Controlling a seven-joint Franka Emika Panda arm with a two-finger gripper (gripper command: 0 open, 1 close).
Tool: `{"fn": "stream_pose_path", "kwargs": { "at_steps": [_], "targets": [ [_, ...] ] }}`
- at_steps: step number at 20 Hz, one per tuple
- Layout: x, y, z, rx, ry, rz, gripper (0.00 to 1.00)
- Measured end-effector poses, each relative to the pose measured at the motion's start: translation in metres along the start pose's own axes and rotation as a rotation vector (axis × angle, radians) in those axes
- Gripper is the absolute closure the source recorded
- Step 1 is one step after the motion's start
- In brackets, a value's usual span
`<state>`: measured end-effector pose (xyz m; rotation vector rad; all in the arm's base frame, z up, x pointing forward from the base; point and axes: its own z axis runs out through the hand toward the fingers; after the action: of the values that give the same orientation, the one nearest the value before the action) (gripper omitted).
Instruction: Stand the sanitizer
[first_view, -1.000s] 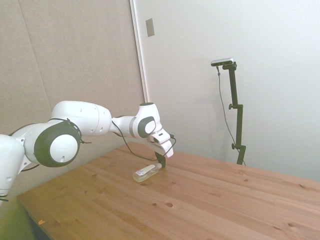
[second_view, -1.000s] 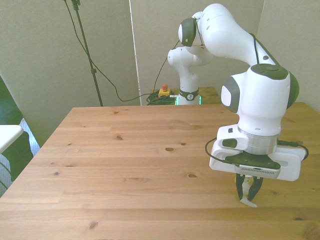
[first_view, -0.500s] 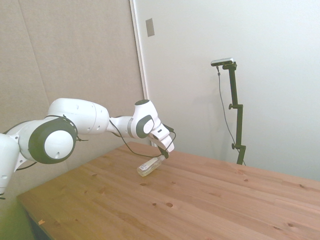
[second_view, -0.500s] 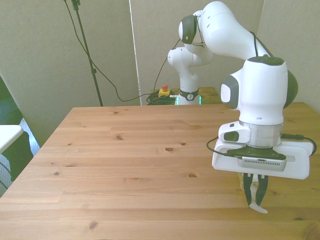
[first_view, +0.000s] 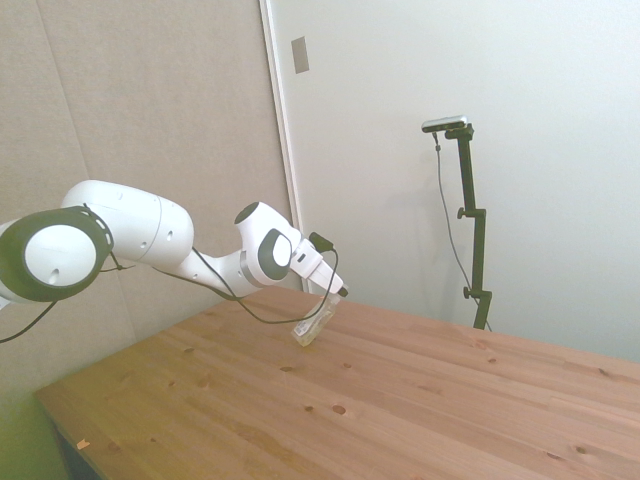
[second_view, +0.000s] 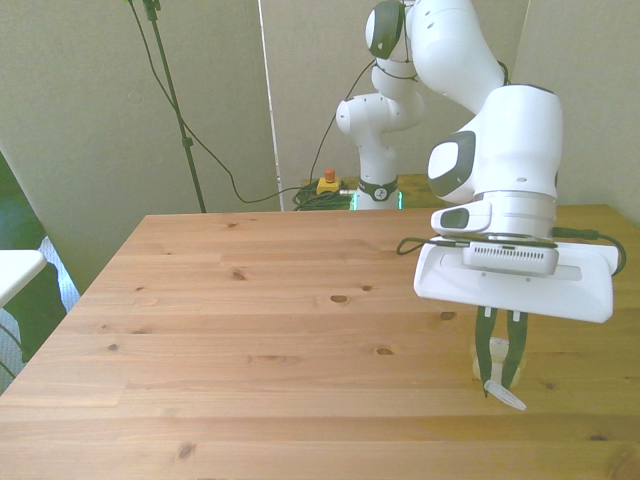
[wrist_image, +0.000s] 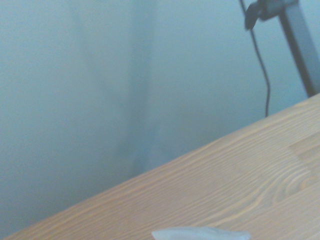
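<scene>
I need to set the sanitizer upright on the boards (second_view: 473, 382) before the dark knot, beside my gripper's fingers.
The sanitizer (first_view: 310, 330) is a small clear bottle, held tilted above the wooden table (first_view: 420, 400). Its lower end hangs close to the boards, and I cannot tell whether it touches them. My gripper (first_view: 330, 306) is shut on the bottle's upper part. In the front view the gripper (second_view: 499, 376) points down near the table's right side. The sanitizer's white nozzle cap (second_view: 505, 395) sticks out below the dark fingers (second_view: 485, 350). The wrist view shows only a pale blurred sliver of the sanitizer (wrist_image: 200, 234) over the table.
The table's edge (second_view: 60, 330) runs down the front view's left. A white object (second_view: 15, 270) sits off the table on that side. Cables and a yellow box with a red button (second_view: 327, 184) lie behind the far edge.
The wrist has risen and tilted back. The sanitizer went from lying almost flat to a steep tilt, its gripped end lifted. It also shifted slightly toward the side view's right.
</scene>
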<state>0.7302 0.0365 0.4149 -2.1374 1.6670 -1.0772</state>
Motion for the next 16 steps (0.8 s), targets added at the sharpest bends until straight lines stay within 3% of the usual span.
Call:
{"fn": "stream_pose_path", "kwargs": {
  "at_steps": [10,16],
  "targets": [
    [-0.026,0.021,-0.042,0.120,0.301,0.020,1.00],
    [-0.058,0.039,-0.048,0.203,0.433,0.004,1.00]
  ]
}}
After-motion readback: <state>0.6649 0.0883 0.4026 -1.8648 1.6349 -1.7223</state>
